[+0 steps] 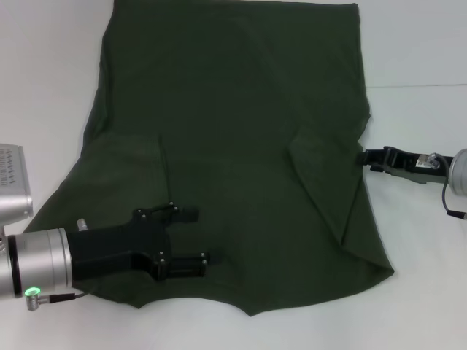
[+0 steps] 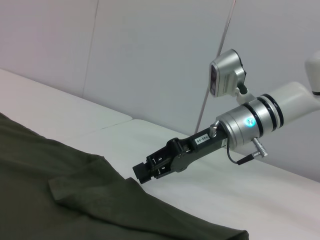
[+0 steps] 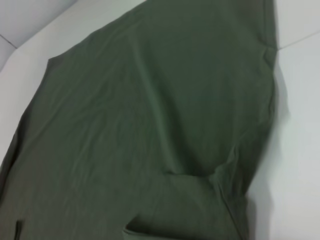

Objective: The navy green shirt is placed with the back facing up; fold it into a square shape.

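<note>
I will use my right gripper to take the slanted flap's creased fabric further in and pull (image 1: pixel 347 154) it toward the shirt's middle, as the flap lies creased and bunched by the shirt's edge.
The navy green shirt (image 1: pixel 233 109) lies spread on the white table (image 1: pixel 423 65) with its plain side up, and no lettering shows. Both side parts are folded inward, leaving a flap on the left (image 1: pixel 135 164) and a slanted one on the right (image 1: pixel 328 189). My left gripper (image 1: pixel 198 236) hovers open over the shirt's lower left part with nothing between its fingers. My right gripper (image 1: pixel 363 157) is at the shirt's right edge, narrow and shut on the fabric there. The left wrist view shows the right gripper (image 2: pixel 142 172) at the cloth edge (image 2: pixel 125 185). The right wrist view shows the shirt (image 3: pixel 150 125) and white table around it.
Bare white table surrounds the shirt to the left, right and near side. The shirt's far edge runs out of the head view. A grey camera housing (image 1: pixel 13 182) sits on my left arm at the left border. A cable (image 1: pixel 446 200) loops from the right wrist.
</note>
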Motion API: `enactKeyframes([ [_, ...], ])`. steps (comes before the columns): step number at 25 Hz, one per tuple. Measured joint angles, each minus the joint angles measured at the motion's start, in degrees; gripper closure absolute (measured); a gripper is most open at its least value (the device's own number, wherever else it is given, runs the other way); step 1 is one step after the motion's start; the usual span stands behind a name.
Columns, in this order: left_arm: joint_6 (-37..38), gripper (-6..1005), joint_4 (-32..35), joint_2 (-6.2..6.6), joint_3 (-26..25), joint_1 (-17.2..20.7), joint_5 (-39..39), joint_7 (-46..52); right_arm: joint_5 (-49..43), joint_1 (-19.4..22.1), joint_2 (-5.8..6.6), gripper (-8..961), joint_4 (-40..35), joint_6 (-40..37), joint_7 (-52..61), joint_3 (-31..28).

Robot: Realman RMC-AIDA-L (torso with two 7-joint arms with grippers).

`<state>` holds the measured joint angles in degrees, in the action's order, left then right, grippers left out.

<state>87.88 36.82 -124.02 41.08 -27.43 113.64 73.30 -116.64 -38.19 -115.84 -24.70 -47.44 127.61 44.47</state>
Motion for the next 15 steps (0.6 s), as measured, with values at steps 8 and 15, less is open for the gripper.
enactKeyframes([
  [8, 0.0, 83, 0.0, 0.06, -0.2, -0.1, 0.0, 0.0, 0.2, -0.7, -1.46, 554, 0.5, 3.1, -0.4, 0.0],
  [15, -0.3, 82, 0.0, 0.09, -0.3, 0.0, 0.0, 0.0, 0.4, -1.7, -2.25, 592, 0.5, 4.5, -0.5, -0.3],
])
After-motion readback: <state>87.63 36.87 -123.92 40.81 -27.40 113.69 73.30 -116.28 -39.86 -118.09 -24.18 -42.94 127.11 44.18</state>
